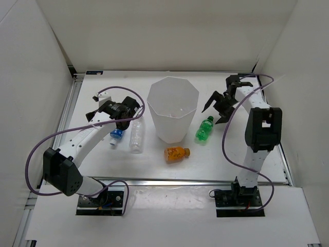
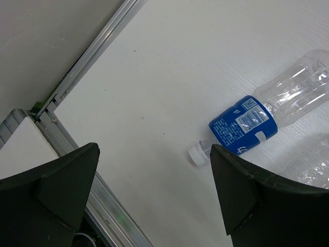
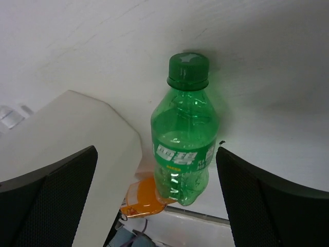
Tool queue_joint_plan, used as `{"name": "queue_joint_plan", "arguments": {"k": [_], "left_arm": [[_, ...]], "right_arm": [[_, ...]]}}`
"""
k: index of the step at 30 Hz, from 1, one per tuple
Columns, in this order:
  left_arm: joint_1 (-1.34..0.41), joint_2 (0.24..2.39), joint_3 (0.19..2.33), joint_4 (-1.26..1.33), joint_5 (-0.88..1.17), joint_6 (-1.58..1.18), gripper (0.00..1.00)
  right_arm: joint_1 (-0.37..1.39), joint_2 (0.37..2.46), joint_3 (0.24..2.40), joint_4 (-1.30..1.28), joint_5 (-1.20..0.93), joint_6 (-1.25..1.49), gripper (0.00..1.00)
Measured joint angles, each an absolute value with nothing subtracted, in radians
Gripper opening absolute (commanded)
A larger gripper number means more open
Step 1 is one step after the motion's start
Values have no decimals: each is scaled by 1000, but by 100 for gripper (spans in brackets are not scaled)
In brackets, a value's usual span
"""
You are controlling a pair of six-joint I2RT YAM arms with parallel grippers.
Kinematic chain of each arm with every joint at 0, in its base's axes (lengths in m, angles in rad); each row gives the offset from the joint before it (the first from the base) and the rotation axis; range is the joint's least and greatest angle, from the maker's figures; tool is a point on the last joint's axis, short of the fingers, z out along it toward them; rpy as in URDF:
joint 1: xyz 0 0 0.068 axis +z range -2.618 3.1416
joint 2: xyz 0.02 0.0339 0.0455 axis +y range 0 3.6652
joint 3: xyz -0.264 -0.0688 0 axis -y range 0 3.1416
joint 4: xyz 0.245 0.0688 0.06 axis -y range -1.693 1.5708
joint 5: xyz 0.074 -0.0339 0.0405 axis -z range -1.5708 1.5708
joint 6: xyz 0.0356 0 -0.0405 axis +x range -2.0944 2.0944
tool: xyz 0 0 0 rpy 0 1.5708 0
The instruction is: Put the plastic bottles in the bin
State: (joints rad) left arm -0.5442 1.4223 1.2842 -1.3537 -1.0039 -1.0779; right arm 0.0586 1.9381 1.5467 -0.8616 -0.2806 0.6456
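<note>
The blue-labelled bottle has a clear body and a white cap. My left gripper needs to close around it beside the clear body, at its label's end [image 1: 119, 131] [image 2: 258, 118] farthest from the white cap.
The white faceted bin [image 1: 172, 110] stands mid-table. A green bottle [image 1: 204, 129] lies to its right, also in the right wrist view [image 3: 184, 139]. An orange bottle [image 1: 176, 153] lies in front of the bin and shows behind the green one [image 3: 141, 198]. A blue-labelled bottle [image 1: 117, 135] and a plain clear bottle [image 1: 136, 136] lie left of the bin. My left gripper [image 1: 125, 117] is open and empty well above the blue-labelled bottle [image 2: 244, 125]. My right gripper [image 1: 213, 113] is open and empty, hovering over the green bottle's cap end. Only one blue-labelled bottle shows.
White walls enclose the table on the left, back and right. A metal rail [image 2: 87, 56] runs along the left edge. The bin wall [image 3: 77, 134] is close on the left of my right gripper [image 3: 157, 149]. The clear bottle [image 2: 313, 164] lies beside my left gripper [image 2: 154, 149].
</note>
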Motion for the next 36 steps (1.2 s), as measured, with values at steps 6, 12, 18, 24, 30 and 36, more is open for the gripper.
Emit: {"name": "queue_joint_plan", "arguments": {"k": [6,12,18,24,30,36], "left_arm": [[-544,1423,1284,-1354,-993,-1078,100],[-544,1425,1284,-1354,-982,-1077,100],[-544,1425,1284,-1354,-974,-1076,100],[-544,1431,1274,-1351,-963,-1089,100],[-543,1433,1248,-1339,-929,-1072,100],[-503,1432,1245,-1252,-865,-995,100]], "right_arm": [[105,2055,1543,-862,-287,624,100],[116,2078,1482,-872,-288,611,67],[110,2054,1499,-897,-221,606,36],[87,1922,1854,-971,-130,680,31],[160,1728,2227,-789,-205,686,40],[367,1752,2394,-680,-295,596,57]]}}
